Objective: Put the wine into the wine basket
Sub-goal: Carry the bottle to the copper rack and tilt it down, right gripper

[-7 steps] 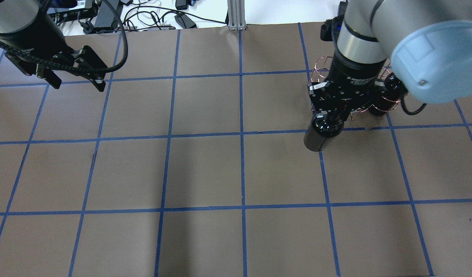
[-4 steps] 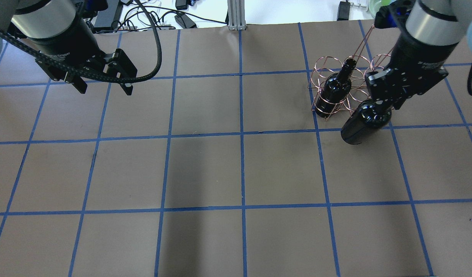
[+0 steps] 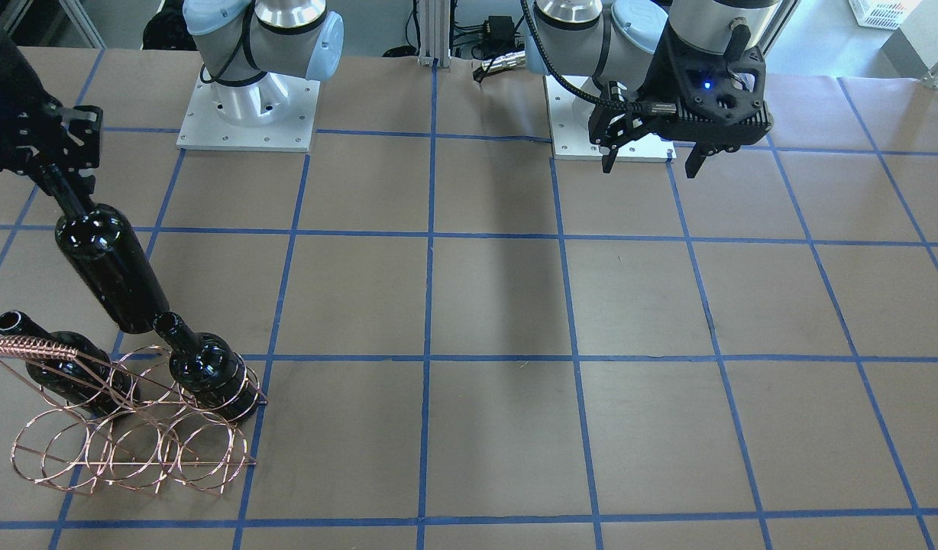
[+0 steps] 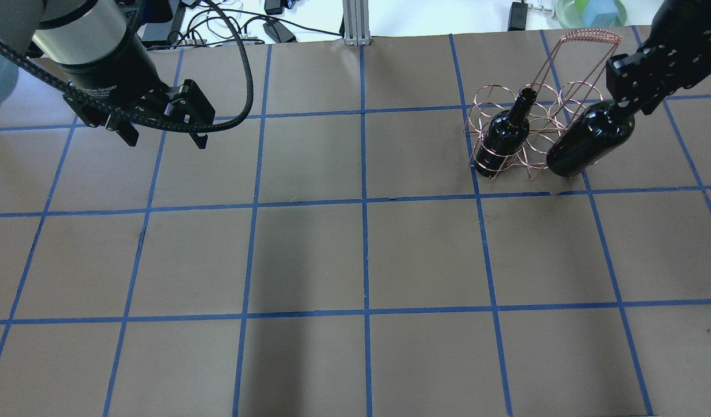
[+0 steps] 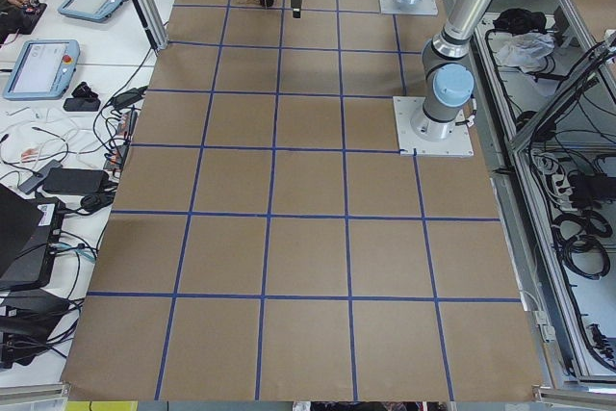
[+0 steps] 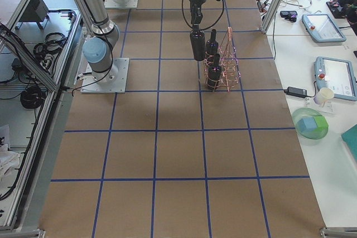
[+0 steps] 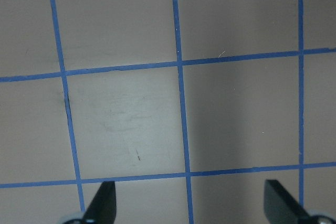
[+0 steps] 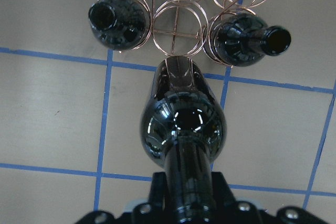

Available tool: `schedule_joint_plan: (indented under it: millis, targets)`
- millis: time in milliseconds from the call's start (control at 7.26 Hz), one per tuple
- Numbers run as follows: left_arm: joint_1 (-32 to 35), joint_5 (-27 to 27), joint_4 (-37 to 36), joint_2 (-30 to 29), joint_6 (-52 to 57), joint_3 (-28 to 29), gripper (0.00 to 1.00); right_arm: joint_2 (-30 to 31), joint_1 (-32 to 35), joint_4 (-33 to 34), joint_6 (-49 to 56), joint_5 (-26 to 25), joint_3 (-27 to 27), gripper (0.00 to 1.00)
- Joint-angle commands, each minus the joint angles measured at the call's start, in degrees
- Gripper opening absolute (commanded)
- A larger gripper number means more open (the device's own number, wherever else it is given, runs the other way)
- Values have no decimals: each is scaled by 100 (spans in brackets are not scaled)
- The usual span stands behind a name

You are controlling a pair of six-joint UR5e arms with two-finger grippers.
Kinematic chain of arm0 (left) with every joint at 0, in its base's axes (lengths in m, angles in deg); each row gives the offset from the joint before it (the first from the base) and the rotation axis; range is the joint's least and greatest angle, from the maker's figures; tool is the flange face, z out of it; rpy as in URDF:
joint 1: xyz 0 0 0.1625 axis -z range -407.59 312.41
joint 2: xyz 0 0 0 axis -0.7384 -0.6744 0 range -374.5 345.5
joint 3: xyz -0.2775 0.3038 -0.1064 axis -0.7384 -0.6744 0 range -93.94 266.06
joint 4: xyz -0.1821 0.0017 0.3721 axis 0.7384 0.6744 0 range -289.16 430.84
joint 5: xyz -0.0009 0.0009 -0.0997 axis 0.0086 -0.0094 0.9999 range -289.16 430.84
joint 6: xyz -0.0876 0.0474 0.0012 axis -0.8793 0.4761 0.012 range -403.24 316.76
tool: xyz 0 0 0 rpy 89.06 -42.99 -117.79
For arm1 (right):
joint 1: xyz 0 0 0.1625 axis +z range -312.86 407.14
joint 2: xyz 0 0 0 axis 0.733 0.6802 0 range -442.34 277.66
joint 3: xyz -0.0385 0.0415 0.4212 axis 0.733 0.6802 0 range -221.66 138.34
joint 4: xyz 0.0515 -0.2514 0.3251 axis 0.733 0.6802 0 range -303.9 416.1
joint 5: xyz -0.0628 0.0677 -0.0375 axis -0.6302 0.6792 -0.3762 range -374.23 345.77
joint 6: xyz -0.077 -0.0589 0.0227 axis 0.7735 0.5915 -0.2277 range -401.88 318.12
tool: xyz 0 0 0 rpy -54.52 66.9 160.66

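Next, my right gripper lets go of the wine bottle in the empty middle ring of the copper basket (image 8: pixel 177 29), between the other bottles.
My right gripper (image 4: pixel 623 103) is shut on the neck of a dark wine bottle (image 4: pixel 590 139) and holds it tilted in the air. In the right wrist view the held bottle (image 8: pixel 184 124) has its base by the middle ring of the copper wire basket (image 8: pixel 178 17). The basket (image 3: pixel 133 447) stands on the table with two more bottles upright in it, one at each side (image 3: pixel 205 370) (image 3: pixel 56 367). In the overhead view one basket bottle (image 4: pixel 506 133) shows; the other is hidden. My left gripper (image 4: pixel 161 136) is open and empty, far off over the table.
The basket's twisted handle (image 4: pixel 590 36) rises beside my right wrist. Brown paper with blue tape lines (image 4: pixel 364 202) covers the table. Cables and a metal post (image 4: pixel 352 23) lie beyond the far edge. The arm bases (image 3: pixel 247 114) stand at the robot's side.
My right gripper has carried the bottle from the basket's front left to its right side and further back. My left gripper has moved a little to the right.
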State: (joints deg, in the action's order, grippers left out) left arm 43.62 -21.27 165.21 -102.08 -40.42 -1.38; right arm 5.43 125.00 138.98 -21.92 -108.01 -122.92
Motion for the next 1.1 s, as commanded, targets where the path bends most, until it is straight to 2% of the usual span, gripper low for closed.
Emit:
schedule_joint_plan:
  millis: [0, 964]
  targets:
    - [1, -8, 2, -22, -1, -10, 100, -461, -8, 35, 8, 44, 435, 22]
    - [1, -34, 11, 4, -10, -88, 100, -823, 1, 413, 166, 141, 436, 22]
